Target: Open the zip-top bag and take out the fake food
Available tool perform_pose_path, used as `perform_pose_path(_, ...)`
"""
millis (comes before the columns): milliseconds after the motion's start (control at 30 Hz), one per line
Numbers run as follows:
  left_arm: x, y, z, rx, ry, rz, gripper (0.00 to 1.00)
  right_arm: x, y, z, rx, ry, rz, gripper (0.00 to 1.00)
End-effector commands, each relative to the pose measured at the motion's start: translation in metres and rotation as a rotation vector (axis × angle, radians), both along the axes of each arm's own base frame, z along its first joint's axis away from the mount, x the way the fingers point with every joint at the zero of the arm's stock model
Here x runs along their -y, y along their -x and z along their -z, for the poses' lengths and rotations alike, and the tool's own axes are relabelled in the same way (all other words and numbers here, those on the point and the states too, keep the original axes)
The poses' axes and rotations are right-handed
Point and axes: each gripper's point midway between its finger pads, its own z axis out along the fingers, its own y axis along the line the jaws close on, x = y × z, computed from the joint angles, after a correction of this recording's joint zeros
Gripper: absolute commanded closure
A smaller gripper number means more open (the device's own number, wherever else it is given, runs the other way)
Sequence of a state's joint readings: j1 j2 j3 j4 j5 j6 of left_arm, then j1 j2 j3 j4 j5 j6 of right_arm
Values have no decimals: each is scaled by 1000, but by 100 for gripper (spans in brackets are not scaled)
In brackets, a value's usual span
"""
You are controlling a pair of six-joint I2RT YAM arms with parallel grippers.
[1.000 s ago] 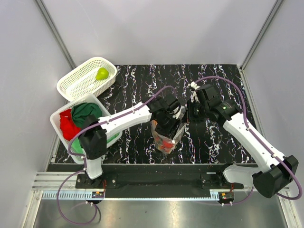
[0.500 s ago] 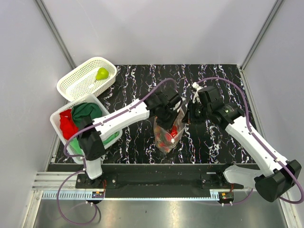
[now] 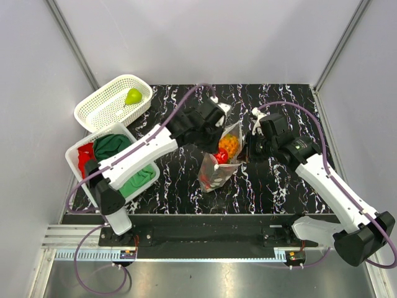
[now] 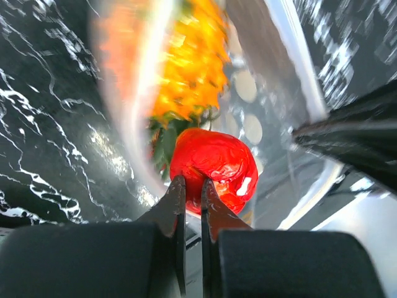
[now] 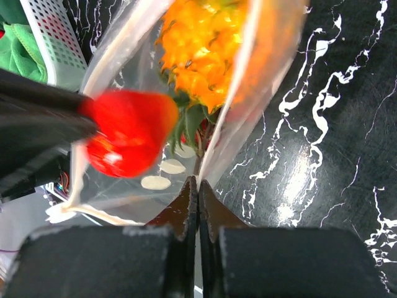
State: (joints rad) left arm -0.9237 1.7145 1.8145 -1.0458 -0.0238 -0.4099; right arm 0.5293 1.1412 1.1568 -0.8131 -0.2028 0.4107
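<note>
Next, I open my left gripper to let go of the red fruit in the white basket (image 3: 112,94), beside the yellow-green pear. The red fruit is now held in my left gripper.
The zip-top bag (image 3: 213,177), clear with white dots, hangs from my right gripper above the table's middle. Inside it is an orange bumpy piece (image 3: 228,144) with green leaves. My left gripper (image 3: 221,135) is shut on the red fruit. In the left wrist view the red fruit (image 4: 214,164) is held in its tips (image 4: 192,183). My right gripper (image 3: 245,153) is shut on the bag's right edge (image 5: 248,93), with its tips (image 5: 197,181) pinching the plastic. The yellow-green pear (image 3: 133,96) lies in the white basket (image 3: 99,112).
A white bin (image 3: 75,151) at the left holds a green cloth (image 3: 115,148) and a red cloth (image 3: 87,162). The black marbled table (image 3: 285,105) is walled by grey panels on three sides. A rail runs along the near edge.
My left gripper has risen and moved toward the back, lifting the red fruit up. The orange piece now shows in the bag. The right gripper has barely moved.
</note>
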Motion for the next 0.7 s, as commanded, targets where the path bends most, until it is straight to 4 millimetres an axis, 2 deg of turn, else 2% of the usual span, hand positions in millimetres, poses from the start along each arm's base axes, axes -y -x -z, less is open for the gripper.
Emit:
perform_pose_path(0,-7,-33,-107,198,317,-104,100,-6,-3,-11,47,-34,-35,100)
perform_pose_path(33,-13,-43,-114,210,343,-143,100,-7,-3,-12,49,-37,-35,100)
perform_pose_path(100,-15,-47,-127,231,406,-148,100,-9,-5,-15,54,-43,-37,100)
perform_pose_path(233,-28,-70,-141,268,486,-218,100,-11,-10,-15,53,-37,-44,100)
perform_pose_path(300,-38,-80,-159,318,546,-260,100,-11,-12,-17,60,-31,-39,100)
perform_pose_path(333,-52,-91,-157,330,544,-313,100,-11,-13,-18,61,-32,-37,100)
perform_pose_path(367,-62,-99,-162,359,553,-351,100,-11,-13,-20,64,-31,-41,100)
perform_pose_path(500,-134,-138,-169,484,542,-619,100,-10,-16,-23,69,-24,-35,100)
perform_pose_path(533,-159,-152,-150,479,525,-714,100,-11,-16,-23,66,-21,-38,100)
perform_pose_path(600,-189,-166,-164,578,606,-831,100,-8,-16,-24,69,-11,-31,100)
perform_pose_path(667,-223,-182,-157,663,697,-965,100,-7,-18,-25,74,-5,-22,100)
